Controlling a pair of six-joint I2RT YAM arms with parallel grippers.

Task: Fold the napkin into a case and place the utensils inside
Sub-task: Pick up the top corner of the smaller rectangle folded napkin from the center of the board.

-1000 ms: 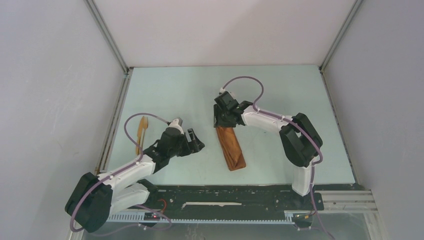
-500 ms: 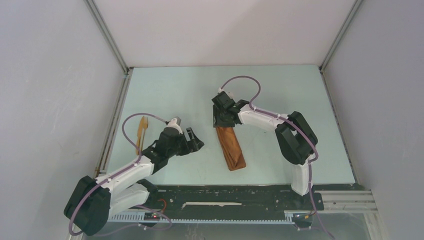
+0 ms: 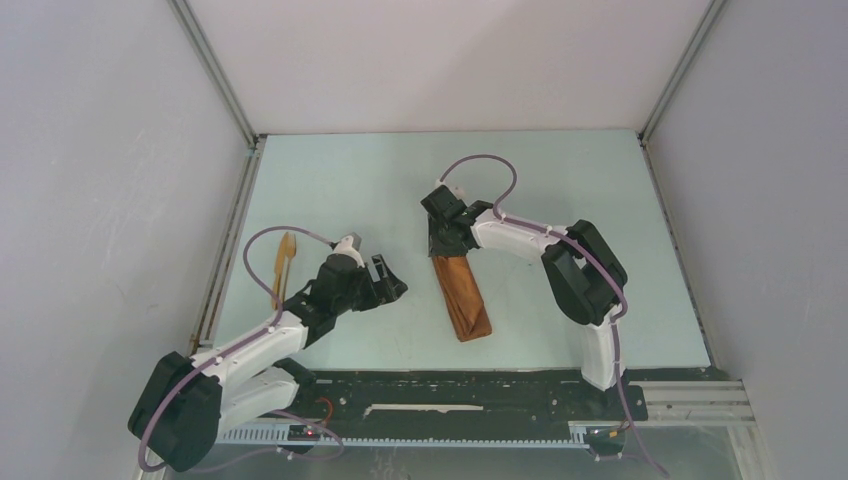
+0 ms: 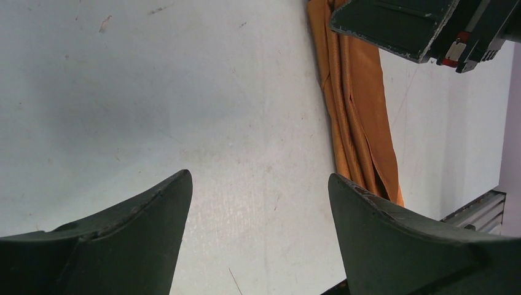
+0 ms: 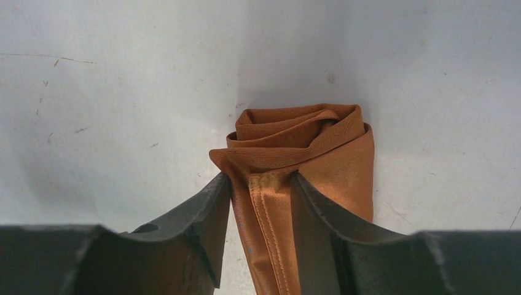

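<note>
The hem of the top layer lies between the spread fingers of my right gripper. I should pinch that hem firmly before my left gripper takes the layer [image 5: 242, 144] below.
The napkin [image 3: 462, 297] lies mid-table as a narrow rust-orange folded case, long axis running near to far. My right gripper [image 3: 443, 243] sits at its far end, closing but not yet shut on a hemmed fold of the cloth [image 5: 301, 138], which is bunched just beyond the fingertips [image 5: 260, 178]. My left gripper [image 3: 392, 283] is open and empty, low over bare table to the left of the case [image 4: 359, 123]; its midpoint is over the table [image 4: 259, 181]. The wooden utensils [image 3: 283, 262] lie at the far left by the table edge, behind the left arm.
White walls with metal rails enclose the pale table on the left, back and right. A black base rail [image 3: 460, 390] runs along the near edge. The right gripper's body [image 4: 399, 24] shows at the top of the left wrist view.
The right arm has drawn in slightly to the left, its gripper staying on the case's far end. The left gripper has barely shifted.
</note>
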